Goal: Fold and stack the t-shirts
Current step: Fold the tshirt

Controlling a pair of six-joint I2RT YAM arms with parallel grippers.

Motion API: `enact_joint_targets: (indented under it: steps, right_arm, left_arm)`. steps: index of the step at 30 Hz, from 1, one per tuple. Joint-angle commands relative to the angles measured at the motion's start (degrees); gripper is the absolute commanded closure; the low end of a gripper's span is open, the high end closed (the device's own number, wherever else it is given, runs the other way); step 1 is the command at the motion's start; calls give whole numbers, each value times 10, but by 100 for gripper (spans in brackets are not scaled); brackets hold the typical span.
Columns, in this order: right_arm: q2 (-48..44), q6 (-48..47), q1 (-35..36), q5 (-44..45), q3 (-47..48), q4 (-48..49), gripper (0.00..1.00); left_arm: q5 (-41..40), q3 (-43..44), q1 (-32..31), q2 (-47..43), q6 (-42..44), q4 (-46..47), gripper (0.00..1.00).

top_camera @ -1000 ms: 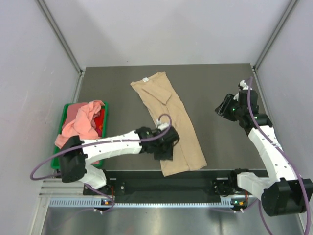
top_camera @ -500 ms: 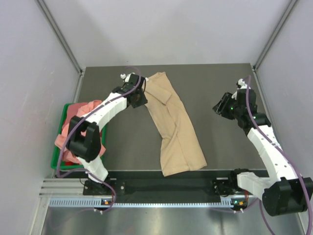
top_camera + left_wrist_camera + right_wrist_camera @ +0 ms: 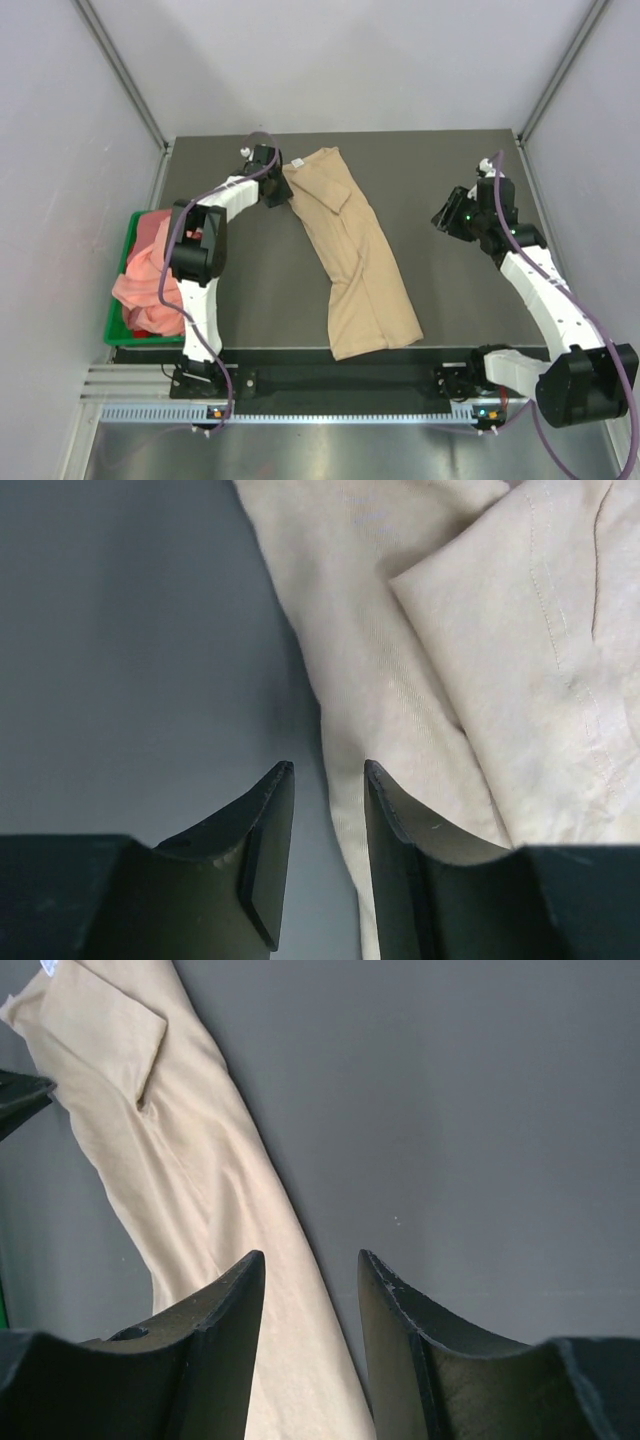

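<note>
Next, my right gripper closes on the near hem corner point(image 3: 419, 338) of the tan t-shirt, which is the corner farther from the green bin.
The tan t-shirt point(image 3: 355, 250) lies folded into a long strip across the dark table, its white neck label point(image 3: 298, 162) at the far end. My left gripper point(image 3: 278, 192) is open at the shirt's far left edge; in the left wrist view point(image 3: 328, 775) the cloth edge point(image 3: 400, 720) lies between and under the fingers. My right gripper point(image 3: 447, 217) is open and empty, above bare table right of the shirt; in the right wrist view point(image 3: 312, 1260) the shirt point(image 3: 190, 1170) shows to the left. Salmon-pink t-shirts point(image 3: 150, 280) are heaped in the green bin point(image 3: 118, 330).
The green bin stands at the table's left edge. Grey walls close in the left, far and right sides. The left arm point(image 3: 225, 195) reaches along the far left of the table point(image 3: 450, 300).
My left arm has swung from the shirt's near end up to its far left edge by the collar. My right gripper has shifted slightly left and toward the far side.
</note>
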Motion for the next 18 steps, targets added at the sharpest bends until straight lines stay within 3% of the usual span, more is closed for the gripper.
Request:
enact_joint_targets:
  steps: [1,5,7,12,18]
  right_arm:
    - [15,-2,18,16,35,17,57]
    - [33,-1,26,24,40,22,57]
    - [44,0,31,28,44,26,57]
    - [67,1,39,35,46,37,57]
    - [110,7,51,39,51,59,57]
  left_arm:
    - [47,23,11,20,17,75,60]
    - [26,36,17,52,14,69,67]
    - [26,48,20,61,12,66,81]
    - [7,93,29,98,17,76,99]
    - [48,233,37,191,25,74,100]
